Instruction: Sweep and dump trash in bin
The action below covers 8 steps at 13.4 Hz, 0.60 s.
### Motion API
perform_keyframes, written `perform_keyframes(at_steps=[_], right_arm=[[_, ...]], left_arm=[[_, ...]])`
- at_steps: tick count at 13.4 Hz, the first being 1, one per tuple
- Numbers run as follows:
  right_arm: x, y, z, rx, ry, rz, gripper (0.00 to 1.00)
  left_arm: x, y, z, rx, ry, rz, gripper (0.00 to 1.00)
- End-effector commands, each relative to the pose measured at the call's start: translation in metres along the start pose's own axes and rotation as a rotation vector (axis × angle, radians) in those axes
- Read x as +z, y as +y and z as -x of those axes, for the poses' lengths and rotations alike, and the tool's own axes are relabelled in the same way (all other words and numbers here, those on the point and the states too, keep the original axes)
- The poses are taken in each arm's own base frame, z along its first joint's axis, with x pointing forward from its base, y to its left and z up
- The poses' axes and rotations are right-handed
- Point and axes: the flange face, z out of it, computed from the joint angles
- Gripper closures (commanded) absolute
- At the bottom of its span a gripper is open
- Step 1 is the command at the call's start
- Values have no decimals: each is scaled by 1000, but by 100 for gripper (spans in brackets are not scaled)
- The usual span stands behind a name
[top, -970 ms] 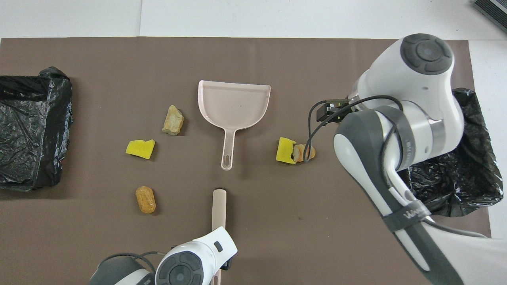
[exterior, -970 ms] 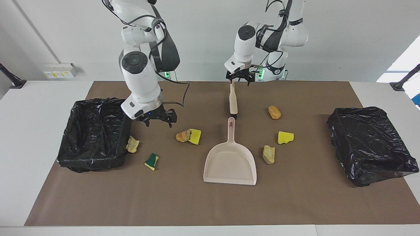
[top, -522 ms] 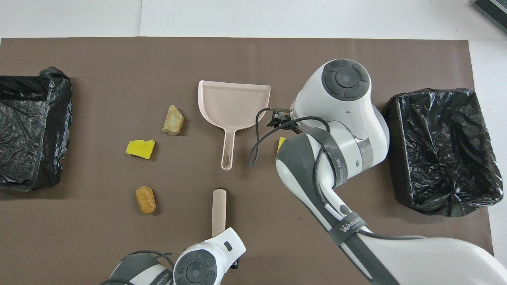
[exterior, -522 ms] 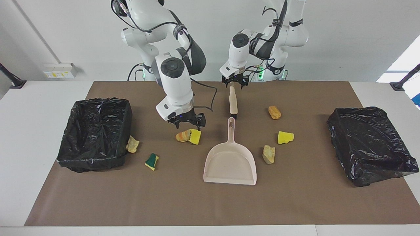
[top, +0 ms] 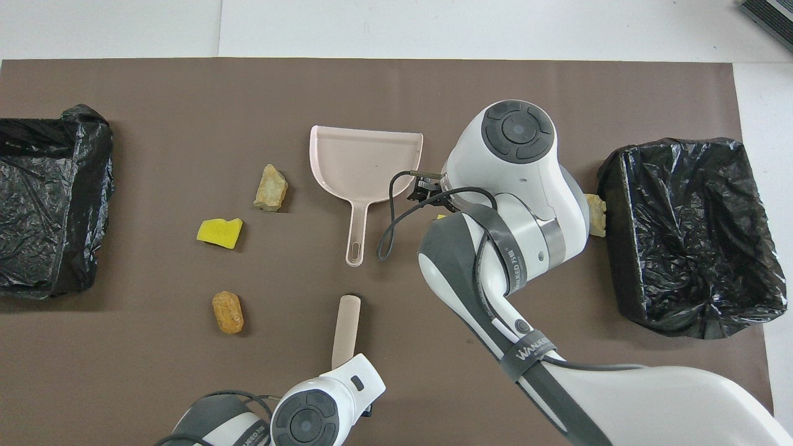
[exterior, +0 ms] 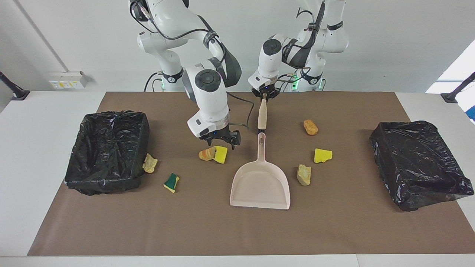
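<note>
Next, my right gripper goes to the handle (top: 357,231) of the beige dustpan and closes there, because the dustpan must catch the swept trash.
Trash lies on the brown mat: a tan lump (exterior: 150,163) against the bin at the right arm's end, a green-and-yellow sponge (exterior: 171,183), an orange-brown lump (exterior: 206,153) touching a yellow sponge (exterior: 220,154), another orange-brown lump (exterior: 310,127), a yellow sponge (exterior: 323,155) and a tan lump (exterior: 304,174). The beige dustpan (exterior: 259,185) lies mid-mat, handle toward the robots. My right gripper (exterior: 221,140) is open, just above the touching lump and sponge. My left gripper (exterior: 264,96) is shut on the top of the beige brush (exterior: 262,115), whose dark tip is at the mat by the dustpan handle.
Two black-lined bins stand on the mat, one at the right arm's end (exterior: 104,183) and one at the left arm's end (exterior: 426,194). In the overhead view the right arm hides the green-and-yellow sponge and most of the touching pair; the brush (top: 346,322) shows.
My right gripper has swung from beside its bin to over the touching lump and sponge. My left gripper has closed on the brush top, and the brush has tilted slightly.
</note>
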Motion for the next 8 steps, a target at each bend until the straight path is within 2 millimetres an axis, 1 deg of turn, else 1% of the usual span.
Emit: perform_keyframes(at_steps=[1,2,4,5,6,7,8], right_arm=[[-4,-2,-4,14,-5,-23,0],[-6,-3,-5,18,1,-31,0],[-8,-9,-5,27,19,-64,0],[-8,-12,-4,39,12,-96,0],[-8,-12,-5,39,13,-97,0],[-8,-12,-5,34,18,-92,0],[-7,-17,-1,21,24,-85,0]], left_arm=[[-16,3,-9,-10,22,29,100],[-23,0,-12,-15,31,31,100],[-41,-14,-28,-51,23,31,100],[-47,-32,-40,-77,19,32,100],[-55,-54,-51,-103,20,37,100],[-64,-83,-61,-127,8,42,100],[-75,-108,-65,-150,-13,43,100]])
